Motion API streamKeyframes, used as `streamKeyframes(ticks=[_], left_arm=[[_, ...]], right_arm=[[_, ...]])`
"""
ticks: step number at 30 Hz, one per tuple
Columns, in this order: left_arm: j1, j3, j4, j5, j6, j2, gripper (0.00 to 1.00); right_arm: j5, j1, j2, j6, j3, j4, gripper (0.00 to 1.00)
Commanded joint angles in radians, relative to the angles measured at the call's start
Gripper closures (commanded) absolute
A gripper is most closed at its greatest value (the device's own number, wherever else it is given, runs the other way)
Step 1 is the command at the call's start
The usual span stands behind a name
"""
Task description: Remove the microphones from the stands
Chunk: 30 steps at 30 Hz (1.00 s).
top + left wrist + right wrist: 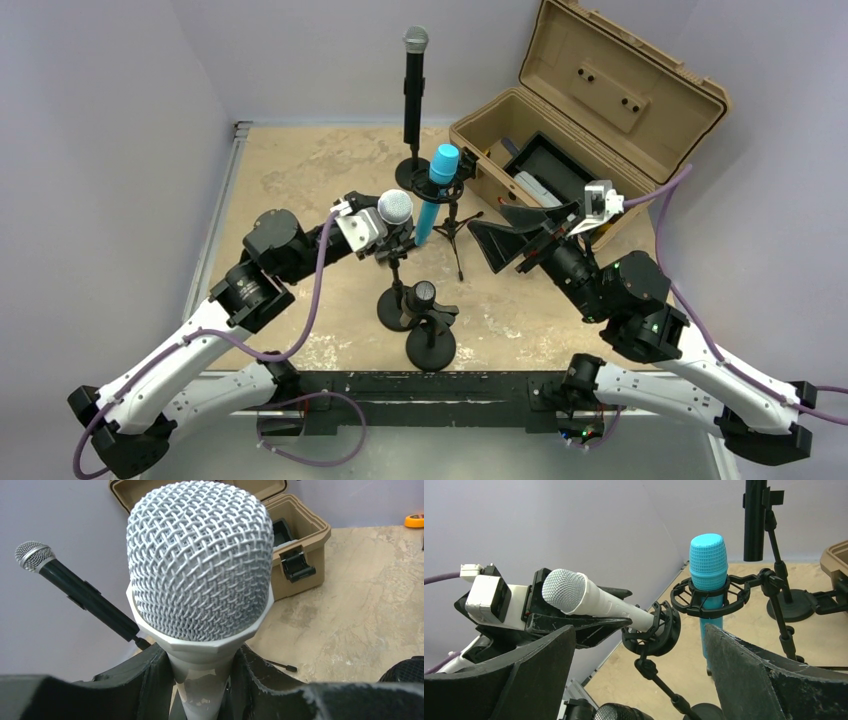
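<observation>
I should release the white microphone from my left gripper on the bare table (330,189) between the black microphone and the metal rail.
A white microphone (395,207) with a silver mesh head (200,560) lies tilted in the black shock-mount ring (656,630) of a stand (398,308) with a round base. My left gripper (205,685) is shut on its white handle just under the head, with a black pad pressed against each side. In the right wrist view the handle (624,611) still passes into the ring. My right gripper (510,240) hovers to the right of the stand, open, with nothing between its fingers (744,670).
A blue microphone (440,185) sits in a shock mount on a small tripod just behind. A black microphone (414,80) stands upright at the back. Another dark microphone (424,295) rests on a low stand in front. An open tan case (590,120) lies at the back right.
</observation>
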Motion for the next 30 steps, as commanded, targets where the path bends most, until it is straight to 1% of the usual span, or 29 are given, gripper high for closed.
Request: streamKeyframes(ticks=[1,6,10,14,16,19,20,23,26,28,30], left_arm=[[-0.012,0.091,-0.04,0.035,0.041,0.003,0.75],[-0.016,0.171,-0.08,0.077,0.024,0.006,0.79],[-0.017,0.233,-0.123,0.101,0.01,0.017,0.85],[-0.016,0.298,-0.131,0.101,-0.039,0.006,0.98],[-0.017,0.349,-0.148,0.108,-0.085,0.001,1.0],[-0.015,0.485,-0.284,0.079,-0.153,0.023,1.0],[-0.014,0.543,-0.381,0.056,-0.169,0.036,1.0],[-0.006,0.665,-0.571,-0.081,-0.214,0.05,1.0],[0.069,0.689,-0.683,-0.2,-0.271,0.018,1.0],[0.187,0.672,-0.733,-0.189,-0.325,-0.014,1.0],[0.273,0.653,-0.776,-0.207,-0.354,-0.027,1.0]], right_arm=[[0.019,0.003,0.006,0.011,-0.007,0.025,0.01],[0.021,0.003,-0.002,0.016,-0.011,0.028,0.01],[0.02,0.003,-0.008,0.016,-0.009,0.03,0.01],[0.021,0.003,-0.015,0.021,-0.013,0.034,0.01],[0.019,0.003,-0.013,0.022,-0.015,0.035,0.01],[0.02,0.003,-0.003,0.023,-0.01,0.034,0.01],[0.022,0.003,0.0,0.024,-0.007,0.033,0.01],[0.025,0.003,-0.001,0.029,-0.008,0.034,0.01],[0.018,0.003,-0.01,0.031,-0.02,0.044,0.01],[0.015,0.003,-0.013,0.029,-0.025,0.046,0.01],[0.018,0.003,-0.008,0.025,-0.026,0.048,0.01]])
